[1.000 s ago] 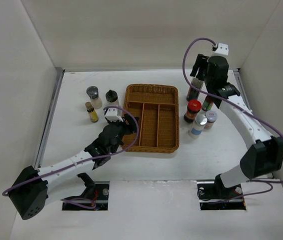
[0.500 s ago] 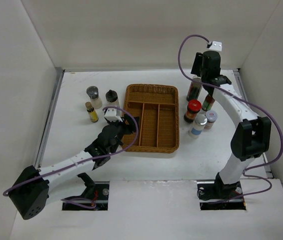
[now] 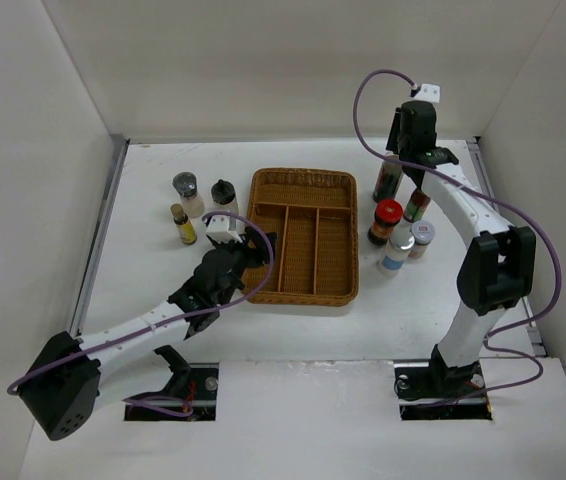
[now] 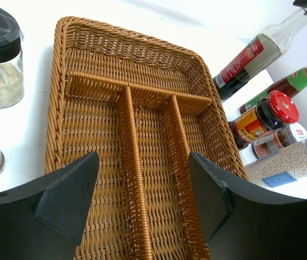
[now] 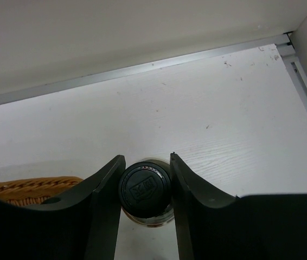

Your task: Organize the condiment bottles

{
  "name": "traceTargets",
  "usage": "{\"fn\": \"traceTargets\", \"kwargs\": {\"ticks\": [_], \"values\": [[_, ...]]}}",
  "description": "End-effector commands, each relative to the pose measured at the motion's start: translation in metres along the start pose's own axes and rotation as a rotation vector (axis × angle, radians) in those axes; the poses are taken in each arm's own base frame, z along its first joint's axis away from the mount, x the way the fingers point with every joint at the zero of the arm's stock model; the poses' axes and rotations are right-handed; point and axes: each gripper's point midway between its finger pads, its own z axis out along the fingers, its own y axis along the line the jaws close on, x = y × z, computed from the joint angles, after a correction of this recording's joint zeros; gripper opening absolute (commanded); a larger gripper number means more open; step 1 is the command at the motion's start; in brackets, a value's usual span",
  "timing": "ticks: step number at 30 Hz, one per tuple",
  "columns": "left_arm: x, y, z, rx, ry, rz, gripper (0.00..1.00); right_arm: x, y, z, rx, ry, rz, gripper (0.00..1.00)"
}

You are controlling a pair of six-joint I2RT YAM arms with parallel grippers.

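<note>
I will set the tall clear bottle in the middle of the basket's far cross compartment point(image 3: 303, 198) with my right gripper.
My right gripper point(image 3: 400, 142) stands over the tall clear bottle of dark liquid point(image 3: 387, 182). In the right wrist view its fingers point(image 5: 108, 179) press both sides of the bottle's black cap point(image 5: 144, 188). A red-capped jar point(image 3: 385, 220), a yellow-capped sauce bottle point(image 3: 416, 206), a silver-capped jar point(image 3: 398, 250) and a small shaker point(image 3: 422, 238) stand nearby. Left of the basket stand a grey-capped jar point(image 3: 186, 191), a black-capped shaker point(image 3: 223, 193) and a small yellow bottle point(image 3: 182, 226). My left gripper point(image 4: 142, 162) is open and empty over the basket's near left edge.
The brown wicker basket point(image 3: 264, 185) with three long compartments and one cross compartment lies mid-table, with nothing in it. The back wall and its metal rail point(image 5: 142, 67) run close behind the tall bottle. The right wall stands just beyond the right bottle group.
My right gripper has come down onto the tall bottle and closed round its cap. The left arm has barely moved.
</note>
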Motion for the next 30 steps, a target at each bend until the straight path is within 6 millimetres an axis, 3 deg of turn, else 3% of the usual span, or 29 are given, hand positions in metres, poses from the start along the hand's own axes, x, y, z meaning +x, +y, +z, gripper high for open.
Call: {"fn": "traceTargets", "kwargs": {"ticks": [1, 7, 12, 17, 24, 30], "values": [[-0.015, -0.008, -0.002, 0.04, -0.05, -0.048, 0.66, -0.057, -0.005, -0.014, 0.021, -0.143, 0.065, 0.22], [-0.014, -0.006, -0.002, 0.039, -0.051, -0.055, 0.68, -0.142, -0.005, -0.057, -0.025, -0.345, 0.119, 0.2], [-0.015, -0.005, -0.002, 0.041, -0.06, -0.062, 0.69, -0.18, 0.012, -0.087, -0.067, -0.41, 0.098, 0.2], [-0.013, -0.004, -0.001, 0.039, -0.054, -0.064, 0.69, -0.181, 0.047, -0.105, -0.147, -0.424, 0.097, 0.2], [-0.014, 0.001, -0.001, 0.03, -0.062, -0.074, 0.69, -0.165, 0.125, -0.125, -0.303, -0.421, 0.093, 0.2], [-0.014, 0.004, 0.0, 0.021, -0.062, -0.076, 0.69, -0.148, 0.176, -0.125, -0.388, -0.404, 0.086, 0.2]]}}
